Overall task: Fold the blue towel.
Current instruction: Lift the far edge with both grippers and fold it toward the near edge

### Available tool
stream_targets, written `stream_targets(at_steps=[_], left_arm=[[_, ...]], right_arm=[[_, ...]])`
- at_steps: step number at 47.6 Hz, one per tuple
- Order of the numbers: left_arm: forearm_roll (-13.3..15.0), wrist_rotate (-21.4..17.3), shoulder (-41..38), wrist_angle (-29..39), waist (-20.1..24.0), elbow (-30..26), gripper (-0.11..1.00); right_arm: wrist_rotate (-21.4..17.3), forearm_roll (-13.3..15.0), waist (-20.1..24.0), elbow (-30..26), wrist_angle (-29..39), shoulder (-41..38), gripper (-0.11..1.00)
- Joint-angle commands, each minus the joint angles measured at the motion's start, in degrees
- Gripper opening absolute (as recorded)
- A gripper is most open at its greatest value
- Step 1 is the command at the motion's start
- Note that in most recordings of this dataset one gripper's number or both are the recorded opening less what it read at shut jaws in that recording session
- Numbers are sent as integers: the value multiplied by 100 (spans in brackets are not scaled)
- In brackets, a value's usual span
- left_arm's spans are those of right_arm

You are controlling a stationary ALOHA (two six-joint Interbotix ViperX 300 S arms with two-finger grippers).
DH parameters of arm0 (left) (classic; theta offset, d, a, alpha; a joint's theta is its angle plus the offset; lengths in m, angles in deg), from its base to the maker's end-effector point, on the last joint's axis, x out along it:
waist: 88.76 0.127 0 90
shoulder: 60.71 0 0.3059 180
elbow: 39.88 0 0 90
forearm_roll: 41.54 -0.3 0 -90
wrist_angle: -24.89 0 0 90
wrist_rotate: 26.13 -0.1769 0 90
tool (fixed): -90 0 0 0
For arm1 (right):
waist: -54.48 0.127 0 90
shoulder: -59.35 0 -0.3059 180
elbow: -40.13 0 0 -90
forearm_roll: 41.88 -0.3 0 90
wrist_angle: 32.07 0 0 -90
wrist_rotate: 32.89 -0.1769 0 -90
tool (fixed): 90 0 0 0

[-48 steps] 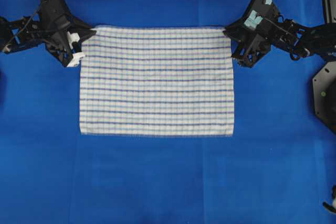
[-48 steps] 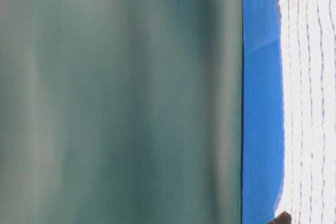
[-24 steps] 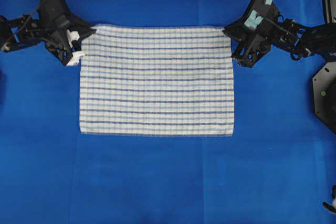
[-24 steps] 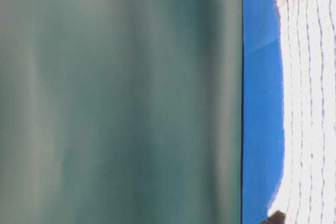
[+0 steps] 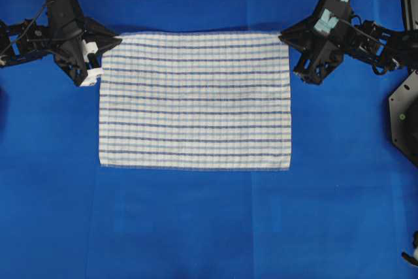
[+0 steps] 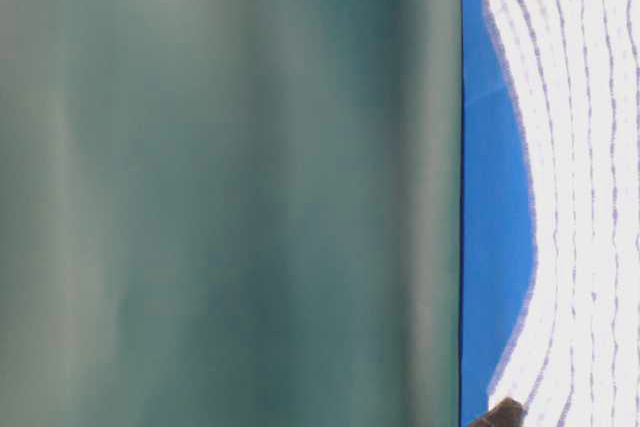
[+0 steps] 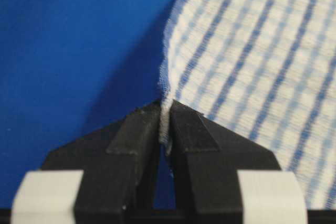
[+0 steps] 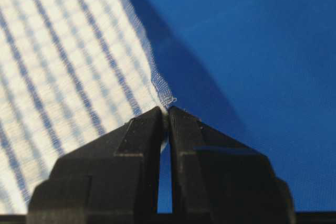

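My right gripper is going to release the far corner of the blue-striped white towel onto its near corner [image 5: 288, 168], over on the side of the black arm base.
The towel [image 5: 194, 99] is a white cloth with thin blue check stripes, spread on the blue table covering. My left gripper [image 5: 117, 39] is shut on its far left corner; the left wrist view shows the corner pinched between the black tips [image 7: 165, 114], towel [image 7: 252, 61] hanging away. My right gripper [image 5: 282, 36] is shut on the far right corner, seen pinched in the right wrist view [image 8: 166, 113], towel [image 8: 68, 66] to the left. The far edge is lifted off the table; the table-level view shows the towel [image 6: 580, 197] rising in a curve.
The plain blue table covering [image 5: 196, 227] stretches all round the towel. A black arm base [image 5: 405, 119] stands at the right edge. A dark green wall [image 6: 230, 187] fills most of the table-level view.
Both grippers have lifted the towel's far corners and moved slightly back. The far edge has risen off the table; the near edge has stayed put.
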Motion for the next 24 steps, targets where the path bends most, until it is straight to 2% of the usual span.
stream_targets(at_steps=[1,12,24], left_arm=[[9,18,272,-18,-167,35,3],[9,26,976,-18,-773,281,3],[18,79,1494,-18,-1485,492,3]], right_arm=[[-9,-62,132,53,53,246,7],[-9,-457,642,369,229,1002,7],[-9,-923,1477,598,387,1784,7]])
